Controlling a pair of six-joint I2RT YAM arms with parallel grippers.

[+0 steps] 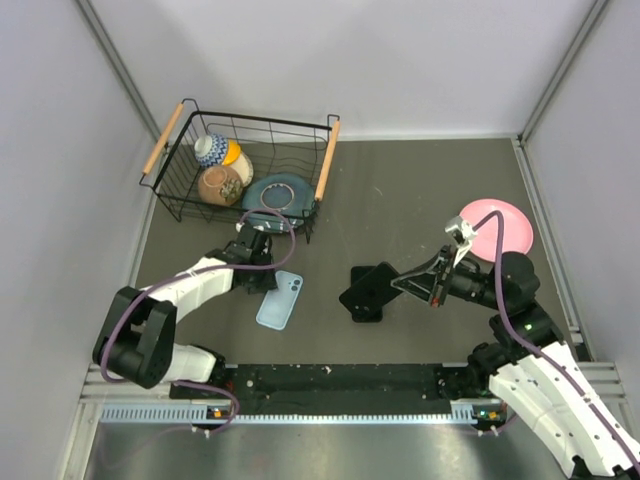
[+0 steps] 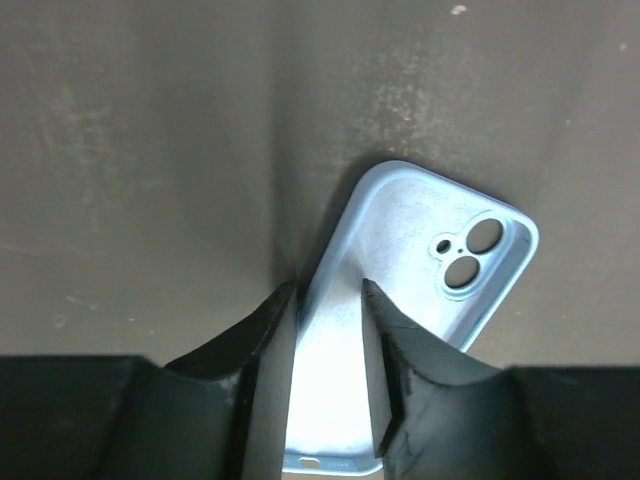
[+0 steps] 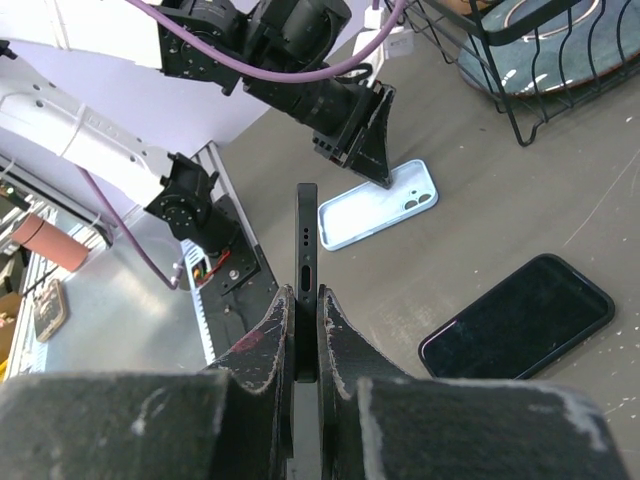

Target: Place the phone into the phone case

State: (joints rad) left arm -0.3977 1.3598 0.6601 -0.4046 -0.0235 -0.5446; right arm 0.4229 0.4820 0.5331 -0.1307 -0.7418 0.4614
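Note:
The black phone in my right gripper, now edge-on above the table (image 1: 316,317) (image 3: 394,284), will be let go on top of the light blue phone case.
The light blue phone case (image 1: 279,300) lies open side up on the table; the left wrist view shows it close up (image 2: 410,240). My left gripper (image 1: 262,276) is low at the case's left long side, toward its far end. Its fingers are a little apart, with the left fingertip (image 2: 272,330) beside the case's left wall and the other over its inside. My right gripper (image 1: 398,285) is shut on a black phone (image 3: 306,230), held edge-on above the table. A second black phone (image 3: 515,320) lies flat below it, also seen in the top view (image 1: 365,310).
A black wire basket (image 1: 324,170) with wooden handles stands at the back left and holds bowls and a blue plate. A pink plate (image 1: 497,228) lies on the right, behind my right arm. The black rail runs along the near edge.

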